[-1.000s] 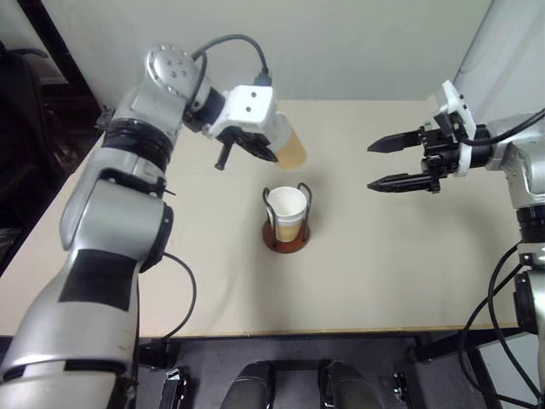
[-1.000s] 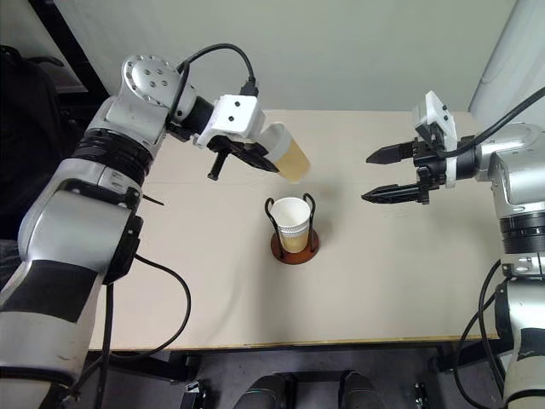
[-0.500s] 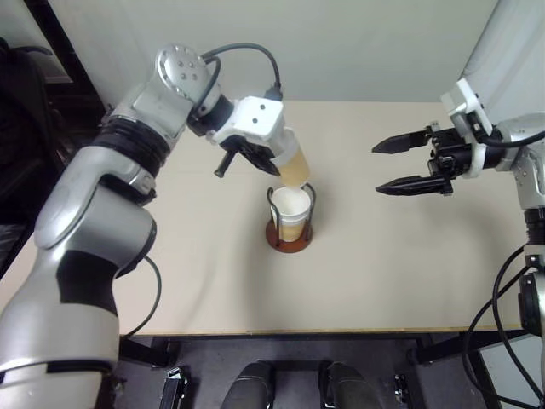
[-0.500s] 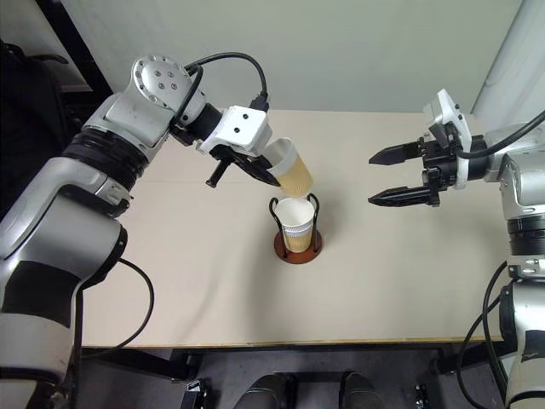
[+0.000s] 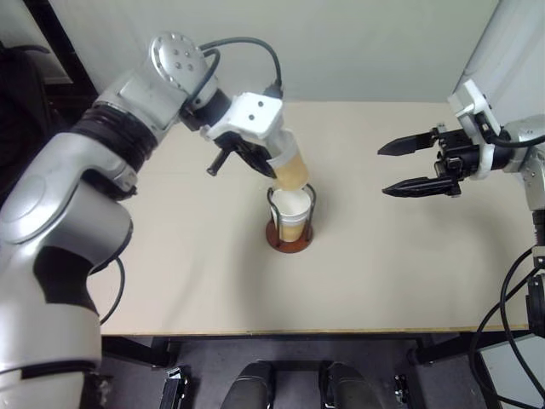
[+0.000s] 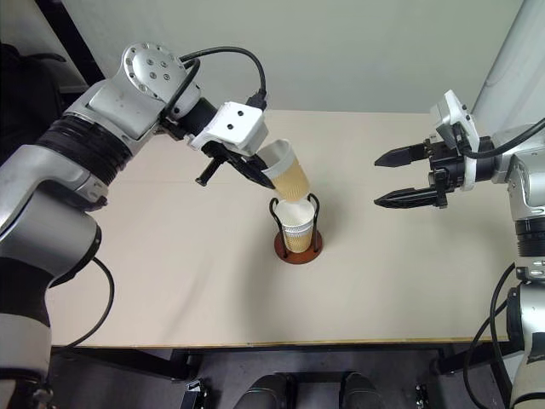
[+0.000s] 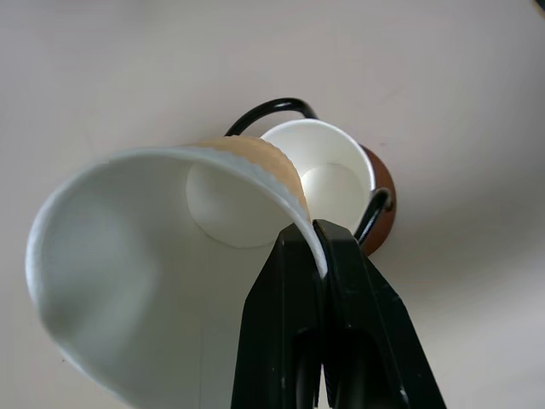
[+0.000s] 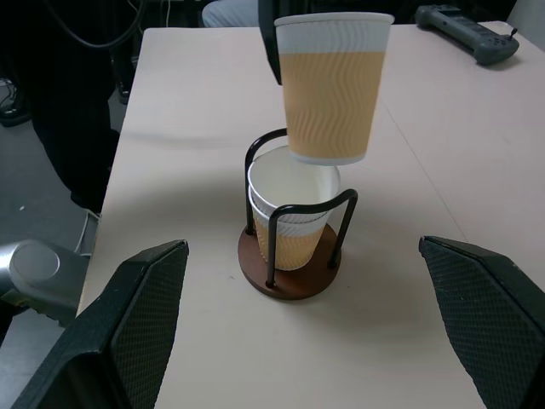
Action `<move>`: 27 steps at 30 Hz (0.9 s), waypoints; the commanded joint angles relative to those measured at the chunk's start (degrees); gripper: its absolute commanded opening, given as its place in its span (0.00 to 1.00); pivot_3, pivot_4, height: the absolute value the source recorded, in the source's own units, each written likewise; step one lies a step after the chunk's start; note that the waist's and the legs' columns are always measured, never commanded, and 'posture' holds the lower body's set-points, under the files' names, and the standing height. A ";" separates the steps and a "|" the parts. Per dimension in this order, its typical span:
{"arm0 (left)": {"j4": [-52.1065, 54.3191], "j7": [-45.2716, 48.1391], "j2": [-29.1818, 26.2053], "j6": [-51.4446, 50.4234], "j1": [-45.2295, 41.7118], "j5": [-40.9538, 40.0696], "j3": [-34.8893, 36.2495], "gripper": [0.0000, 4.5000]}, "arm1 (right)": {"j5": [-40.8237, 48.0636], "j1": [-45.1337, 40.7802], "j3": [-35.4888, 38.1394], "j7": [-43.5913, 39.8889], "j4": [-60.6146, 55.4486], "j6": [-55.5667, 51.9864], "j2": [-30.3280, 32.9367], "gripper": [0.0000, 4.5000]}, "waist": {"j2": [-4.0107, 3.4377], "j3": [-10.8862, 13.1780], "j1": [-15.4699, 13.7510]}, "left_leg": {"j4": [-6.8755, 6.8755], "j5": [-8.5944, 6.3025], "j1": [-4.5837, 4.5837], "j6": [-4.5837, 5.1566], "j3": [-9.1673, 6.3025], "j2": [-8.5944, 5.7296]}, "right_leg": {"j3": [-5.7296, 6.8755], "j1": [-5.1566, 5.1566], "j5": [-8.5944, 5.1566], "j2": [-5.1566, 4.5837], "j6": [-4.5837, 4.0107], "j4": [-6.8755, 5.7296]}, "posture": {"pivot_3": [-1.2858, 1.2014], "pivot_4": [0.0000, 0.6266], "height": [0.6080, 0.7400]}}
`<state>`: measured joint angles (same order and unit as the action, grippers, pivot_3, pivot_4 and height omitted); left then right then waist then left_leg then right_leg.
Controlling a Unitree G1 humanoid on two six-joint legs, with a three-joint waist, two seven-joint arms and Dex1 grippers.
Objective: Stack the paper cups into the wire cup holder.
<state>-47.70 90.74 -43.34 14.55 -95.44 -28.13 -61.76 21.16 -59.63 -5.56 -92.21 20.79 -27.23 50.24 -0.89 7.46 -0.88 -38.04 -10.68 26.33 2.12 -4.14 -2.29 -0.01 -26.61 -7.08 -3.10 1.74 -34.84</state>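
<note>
My left gripper will let go of the tan paper cup inside the paper cup standing (image 5: 288, 205) (image 7: 330, 177) between the holder's black loops.
My left gripper (image 7: 315, 226) is shut on the rim of a tan paper cup (image 5: 289, 170), one finger inside and one outside. The cup (image 8: 330, 94) hangs mouth up, slightly tilted, with its bottom just over the mouth of the cups below. The wire cup holder (image 5: 288, 243) stands mid-table on its reddish-brown base (image 8: 285, 281). Inside its black loops stands a paper cup (image 8: 294, 183), with what looks like a second one nested under it. My right gripper (image 5: 381, 170) hovers open and empty well to the right of the holder, pointing at it.
The beige table (image 5: 170, 281) has its front edge (image 5: 298, 332) near me and a pale wall behind. A dark handheld controller (image 8: 468, 34) lies on the table's left side.
My left arm has carried the cup from behind and above the holder to just over the cup in it, and turned it more upright. The right gripper has drifted a little to the right, away from the holder.
</note>
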 commanded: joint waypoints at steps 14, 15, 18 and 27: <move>5.66 1.76 -3.65 0.39 -0.51 -4.86 -4.80 0.00 | 2.20 1.24 1.81 -0.29 0.47 2.27 0.83 1.00 | -0.03 0.02 -0.05 | 0.01 -0.05 0.00 0.00 -0.08 0.00 | 0.03 0.06 -0.09 -0.03 0.04 0.02 | 0.52 0.24 1.00; 5.80 1.76 -3.88 0.59 -0.48 -4.81 -5.16 0.00 | 2.25 1.36 1.86 -0.29 0.39 2.19 0.91 1.00 | -0.04 0.03 0.00 | -0.01 -0.06 0.01 0.00 -0.09 0.01 | 0.01 0.06 -0.10 -0.05 0.05 0.02 | 0.52 0.24 1.00; 5.94 1.76 -4.14 0.98 -0.55 -4.83 -5.94 0.00 | 2.26 1.50 1.99 -0.29 0.11 1.96 0.89 1.00 | -0.06 0.03 0.00 | -0.01 -0.06 -0.01 -0.01 -0.08 0.02 | -0.01 0.06 -0.10 -0.05 0.06 0.01 | 0.52 0.24 1.00; 4.89 1.76 -3.36 3.99 -0.79 -3.62 -6.95 0.00 | 2.23 1.72 2.30 -0.29 -0.61 1.65 0.66 1.00 | -0.07 0.04 -0.02 | 0.00 -0.08 -0.01 -0.02 -0.11 0.00 | 0.02 0.08 -0.12 -0.03 0.04 0.04 | 0.52 0.24 1.00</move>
<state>-42.71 90.74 -46.52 17.44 -95.32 -31.94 -69.44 22.35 -57.31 -5.44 -92.23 21.63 -25.61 50.19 -0.96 7.50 -0.89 -38.04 -10.77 26.32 2.10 -4.22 -2.29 0.02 -26.52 -7.20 -3.12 1.78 -34.81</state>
